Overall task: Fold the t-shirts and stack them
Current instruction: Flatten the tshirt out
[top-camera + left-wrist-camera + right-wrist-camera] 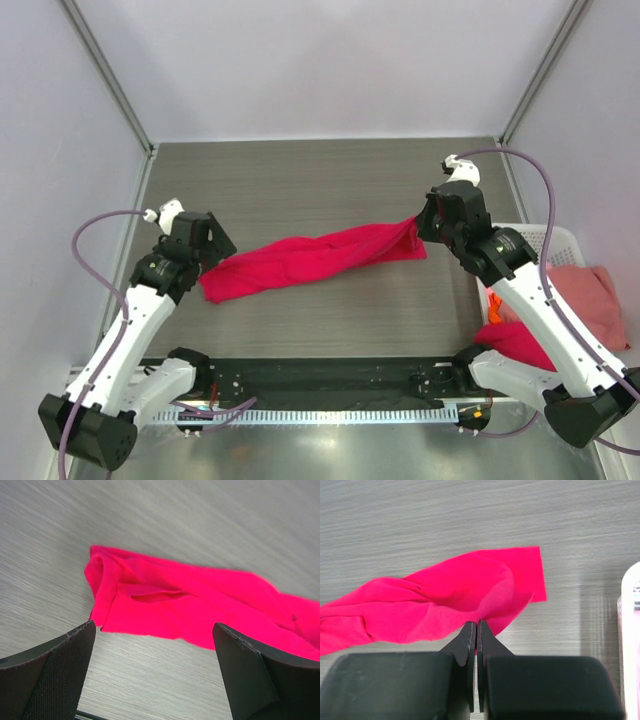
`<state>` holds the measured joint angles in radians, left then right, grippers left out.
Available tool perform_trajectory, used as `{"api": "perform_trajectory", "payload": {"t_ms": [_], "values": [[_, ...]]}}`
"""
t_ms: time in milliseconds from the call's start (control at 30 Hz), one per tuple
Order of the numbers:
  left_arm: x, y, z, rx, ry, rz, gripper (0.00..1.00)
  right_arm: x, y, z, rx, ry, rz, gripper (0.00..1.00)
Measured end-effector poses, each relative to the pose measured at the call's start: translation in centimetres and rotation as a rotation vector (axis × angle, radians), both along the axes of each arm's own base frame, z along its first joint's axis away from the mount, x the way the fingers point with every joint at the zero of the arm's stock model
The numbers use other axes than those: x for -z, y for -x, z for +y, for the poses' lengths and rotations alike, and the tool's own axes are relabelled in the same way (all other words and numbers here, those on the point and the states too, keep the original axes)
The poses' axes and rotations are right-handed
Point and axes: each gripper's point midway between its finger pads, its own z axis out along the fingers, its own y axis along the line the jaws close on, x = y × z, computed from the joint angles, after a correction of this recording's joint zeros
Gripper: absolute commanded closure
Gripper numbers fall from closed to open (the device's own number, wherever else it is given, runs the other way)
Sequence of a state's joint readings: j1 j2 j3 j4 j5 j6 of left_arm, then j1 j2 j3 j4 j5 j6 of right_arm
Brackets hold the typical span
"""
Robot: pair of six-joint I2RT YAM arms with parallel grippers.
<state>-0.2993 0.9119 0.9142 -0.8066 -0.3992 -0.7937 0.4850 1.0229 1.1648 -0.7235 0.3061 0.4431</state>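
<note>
The robot's left gripper will close on the small open fold (pixel 235 264) (pixel 146 595) near the loose end of the crimson-red t-shirt, across from the right gripper.
A crimson-red t-shirt (pixel 310 260) lies bunched in a long twisted strip across the middle of the table. My right gripper (pixel 425 228) is shut on its right end; the right wrist view shows cloth (pixel 445 605) pinched between the closed fingertips (pixel 469 632). My left gripper (pixel 205 262) hovers open by the strip's left end; in the left wrist view the cloth (pixel 200 605) lies beyond the wide-apart fingers (pixel 60 670). A salmon-pink t-shirt (pixel 590 295) and a red one (pixel 520 342) sit at the basket on the right.
A white perforated basket (pixel 560 240) stands at the table's right edge, its rim showing in the right wrist view (pixel 630 630). A bit of orange cloth (pixel 495 305) peeks out beside the right arm. Grey walls enclose the wood-grain table (pixel 330 180).
</note>
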Motion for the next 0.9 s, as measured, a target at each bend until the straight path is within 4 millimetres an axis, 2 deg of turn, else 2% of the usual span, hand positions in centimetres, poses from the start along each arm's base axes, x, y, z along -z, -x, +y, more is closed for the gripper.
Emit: {"api": "perform_trajectory", "payload": {"t_ms": [167, 267, 400, 533, 800, 900], "values": [[4.5, 0.1, -0.7, 0.022, -0.002, 0.11, 0.05, 2.2, 0.0, -0.5, 0.023, 0.033, 0.039, 0.99], [6.1, 0.0, -0.9, 0.028, -0.004, 0.153, 0.07, 3.1, -0.1, -0.5, 0.026, 0.043, 0.055, 0.99], [6.9, -1.0, -1.2, 0.023, -0.006, 0.159, 0.1, 3.9, -0.1, -0.4, 0.026, 0.043, 0.062, 0.99], [7.3, -1.9, -1.0, -0.003, -0.021, 0.15, 0.2, 4.0, -0.2, -0.2, 0.02, 0.033, 0.059, 0.99], [8.5, -2.6, -0.3, -0.072, -0.043, 0.167, 0.19, 4.0, -0.3, 0.1, 0.013, 0.024, 0.054, 0.99], [8.7, -2.7, -0.3, -0.094, -0.037, 0.171, 0.21, 4.0, -0.4, 0.1, 0.011, 0.021, 0.051, 0.99]]}}
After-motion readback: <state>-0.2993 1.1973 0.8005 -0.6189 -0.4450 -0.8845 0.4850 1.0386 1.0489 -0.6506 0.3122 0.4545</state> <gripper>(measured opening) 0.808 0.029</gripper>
